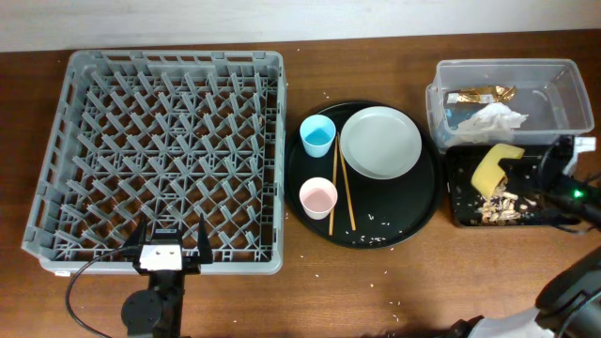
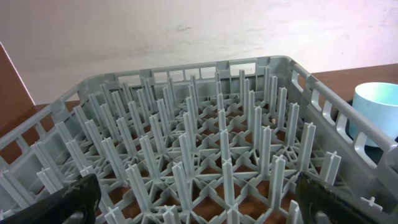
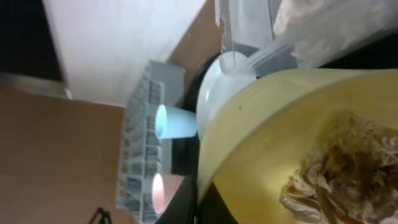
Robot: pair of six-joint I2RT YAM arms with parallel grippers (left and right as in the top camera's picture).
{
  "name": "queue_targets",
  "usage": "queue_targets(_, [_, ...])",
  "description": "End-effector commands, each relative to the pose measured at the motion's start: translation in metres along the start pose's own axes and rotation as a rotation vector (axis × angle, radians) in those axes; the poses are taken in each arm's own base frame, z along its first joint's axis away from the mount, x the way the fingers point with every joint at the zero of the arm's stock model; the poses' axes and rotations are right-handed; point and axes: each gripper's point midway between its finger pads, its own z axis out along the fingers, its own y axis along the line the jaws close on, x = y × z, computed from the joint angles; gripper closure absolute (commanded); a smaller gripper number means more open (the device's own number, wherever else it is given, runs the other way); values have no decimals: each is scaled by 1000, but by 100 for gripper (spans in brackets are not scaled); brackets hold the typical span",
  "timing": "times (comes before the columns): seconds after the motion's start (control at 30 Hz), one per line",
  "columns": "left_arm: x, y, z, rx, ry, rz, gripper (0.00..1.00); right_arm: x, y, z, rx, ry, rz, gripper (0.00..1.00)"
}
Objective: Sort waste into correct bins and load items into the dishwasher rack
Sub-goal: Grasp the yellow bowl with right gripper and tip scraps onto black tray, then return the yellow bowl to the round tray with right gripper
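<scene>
Next, my right gripper sets the small yellow bowl down on the round black tray [image 1: 394, 201] in front of the plate. The bowl is now tilted over the shallow black tray.
My right gripper [image 1: 522, 172] is shut on the rim of the small yellow bowl [image 1: 492, 167] and holds it tilted over the shallow black tray [image 1: 457, 214], where food scraps [image 1: 497, 202] lie. In the right wrist view the fingers [image 3: 205, 202] pinch the bowl [image 3: 267, 124], and scraps [image 3: 348, 168] cling inside it. The clear tub [image 1: 563, 75] holds the foil wrapper [image 1: 481, 95] and napkins [image 1: 495, 118]. My left gripper [image 1: 171, 246] is open and empty over the near edge of the grey rack [image 1: 160, 141]. Its fingers [image 2: 199, 214] frame the rack's pegs [image 2: 205, 143].
The round black tray [image 1: 413, 221] carries the blue cup [image 1: 317, 136], pink cup [image 1: 317, 197], plate [image 1: 380, 142], two chopsticks [image 1: 343, 192] and loose rice grains. The blue cup also shows in the left wrist view [image 2: 379, 112]. A few grains lie on the table in front.
</scene>
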Motion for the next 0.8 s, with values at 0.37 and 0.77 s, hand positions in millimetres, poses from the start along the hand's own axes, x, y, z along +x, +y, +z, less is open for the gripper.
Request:
queue_targets(0.37, [2, 0, 0, 1, 0, 15, 0, -42, 13, -48, -304, -180, 417, 96])
queue_targets(0.77, [2, 0, 0, 0, 0, 15, 0, -22, 41, -22, -283, -90, 371, 96])
